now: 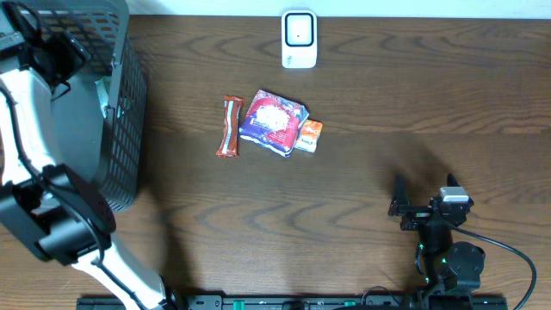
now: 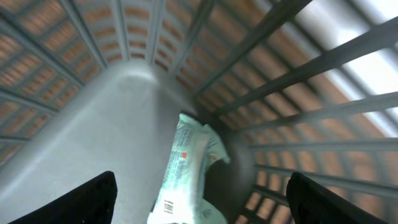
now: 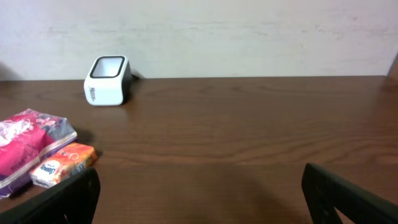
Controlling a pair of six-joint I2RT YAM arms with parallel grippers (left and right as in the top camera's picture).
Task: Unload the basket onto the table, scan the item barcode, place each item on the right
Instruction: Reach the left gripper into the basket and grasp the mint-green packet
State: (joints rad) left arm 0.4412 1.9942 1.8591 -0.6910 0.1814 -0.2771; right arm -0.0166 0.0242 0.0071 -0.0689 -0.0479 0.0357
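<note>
The middle [image 1: 104, 95] [image 2: 180, 184] of the pale green and white packet in the basket is next for my left gripper, which should move down to it and close there.
A pale green and white packet [image 2: 186, 155] with a small barcode lies on the grey floor of the black basket [image 2: 93, 112], against its slatted wall. My left gripper [image 2: 202, 180] hangs inside the basket above it, open, with both fingers well clear of the packet. The white barcode scanner [image 1: 299, 39] stands at the table's far edge, also in the right wrist view [image 3: 107, 81]. My right gripper [image 1: 424, 191] rests open and empty near the front right of the table.
A brown snack bar [image 1: 229, 127], a purple packet [image 1: 273, 122] and a small orange pack [image 1: 309, 136] lie together mid-table. The basket [image 1: 116, 103] fills the far left corner, and my left arm rises over it.
</note>
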